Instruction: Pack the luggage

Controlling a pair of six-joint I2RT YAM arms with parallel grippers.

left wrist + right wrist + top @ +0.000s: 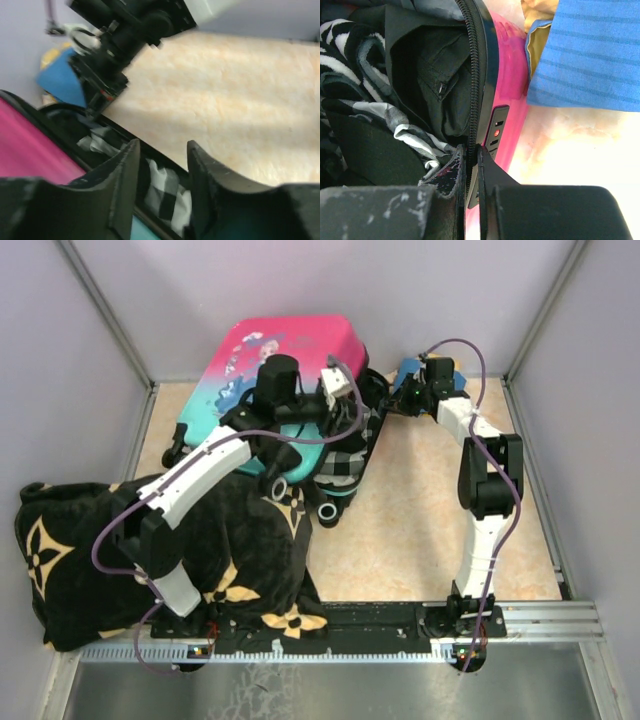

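Observation:
My right gripper is going to let go of the luggage's zipper rim, now beside the pink shell, over the bare tabletop (463, 430) just in front of the blue striped cloth.
The luggage (250, 355) lies open at the back of the table, its pink lid up. Black-and-white checked clothes (345, 455) fill its lower half. My left gripper (340, 400) hovers over that half. In the left wrist view its fingers stand apart (162, 150) with nothing between them, and the checked cloth (165, 187) shows below the gap. My right gripper (471, 150) is shut on the zipper rim (470, 75) of the luggage, beside the pink shell (507, 75). In the top view it sits at the case's right edge (405, 398).
A big black blanket with tan flowers (150, 550) covers the table's left front, under the left arm. A blue striped cloth (590, 55) over something yellow lies just right of the luggage, near the back wall. Bare tan tabletop (410, 530) lies in front of the case.

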